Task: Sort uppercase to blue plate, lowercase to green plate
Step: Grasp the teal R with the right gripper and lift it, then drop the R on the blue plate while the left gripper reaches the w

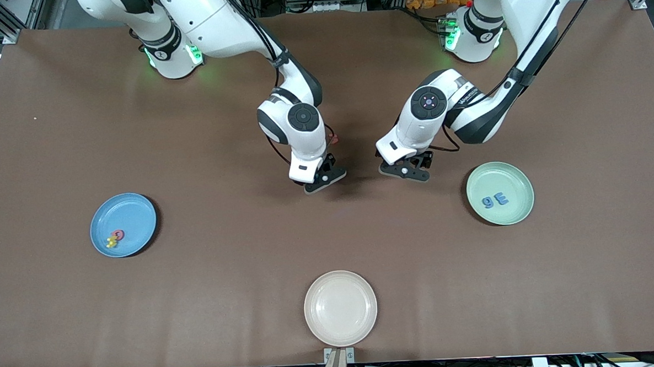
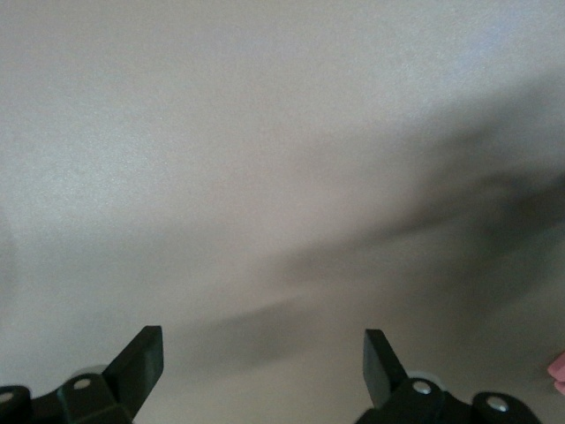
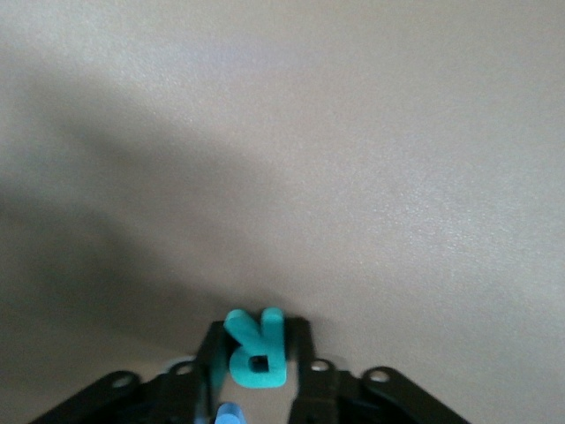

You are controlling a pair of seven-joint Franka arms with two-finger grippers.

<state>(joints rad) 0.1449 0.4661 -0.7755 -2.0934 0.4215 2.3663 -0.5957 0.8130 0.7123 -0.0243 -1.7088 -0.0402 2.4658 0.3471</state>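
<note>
Next, my right gripper lets go of the teal R beside the red letter, on the blue plate's side (image 1: pixel 138 238) toward the cream-white plate.
My right gripper (image 1: pixel 324 181) is down at the middle of the table, shut on a teal R (image 3: pixel 256 358) that stands upright between its fingers (image 3: pixel 301 340). A bit of blue foam (image 3: pixel 228 413) shows close under the R. My left gripper (image 1: pixel 406 172) hangs low beside it, toward the green plate, open with only bare table between its fingers (image 2: pixel 141 358). The blue plate (image 1: pixel 135 211) at the right arm's end holds a red letter (image 1: pixel 118 234) and a yellow letter (image 1: pixel 111 242). The green plate (image 1: pixel 499 177) at the left arm's end holds a blue g (image 1: pixel 488 201) and a second blue letter (image 1: pixel 501 199).
A cream-white plate (image 1: pixel 340 307) sits near the table's front edge, nearer the front camera than both grippers. A small red bit (image 1: pixel 334 140) shows beside the right arm's wrist, and something pink (image 2: pixel 558 373) is at the edge of the left wrist view.
</note>
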